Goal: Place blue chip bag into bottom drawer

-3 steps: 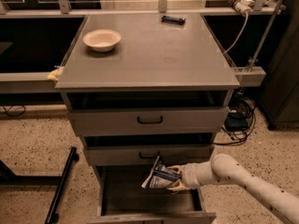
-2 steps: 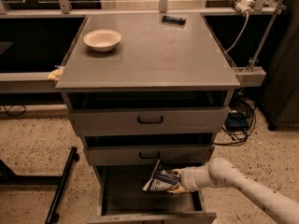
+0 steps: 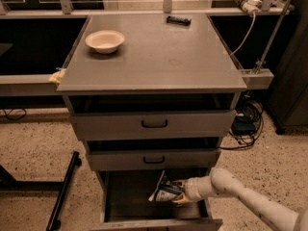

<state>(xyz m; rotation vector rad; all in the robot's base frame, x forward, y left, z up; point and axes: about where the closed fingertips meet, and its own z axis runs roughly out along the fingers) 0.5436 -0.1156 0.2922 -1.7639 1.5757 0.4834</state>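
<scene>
Next, my gripper releases the blue chip bag on the bottom drawer's inside (image 3: 165, 191), just below where I see the handle of the drawer above it.
The grey cabinet's bottom drawer (image 3: 130, 203) is pulled open at the frame's lower middle. My white arm reaches in from the lower right. My gripper (image 3: 177, 192) is shut on the blue chip bag (image 3: 163, 190), a crinkled blue and white bag. It holds the bag tilted just above the drawer floor, toward the right side of the drawer. Whether the bag touches the floor cannot be told.
Two shallower drawers with black handles (image 3: 154, 123) sit above, slightly open. On the cabinet top stand a cream bowl (image 3: 105, 40) and a small black bar (image 3: 178, 19). A black stand leg (image 3: 62, 191) crosses the floor at left. Cables (image 3: 245, 124) hang at right.
The gripper with the chip bag has sunk a little lower into the bottom drawer. The cabinet and the things on top have not moved.
</scene>
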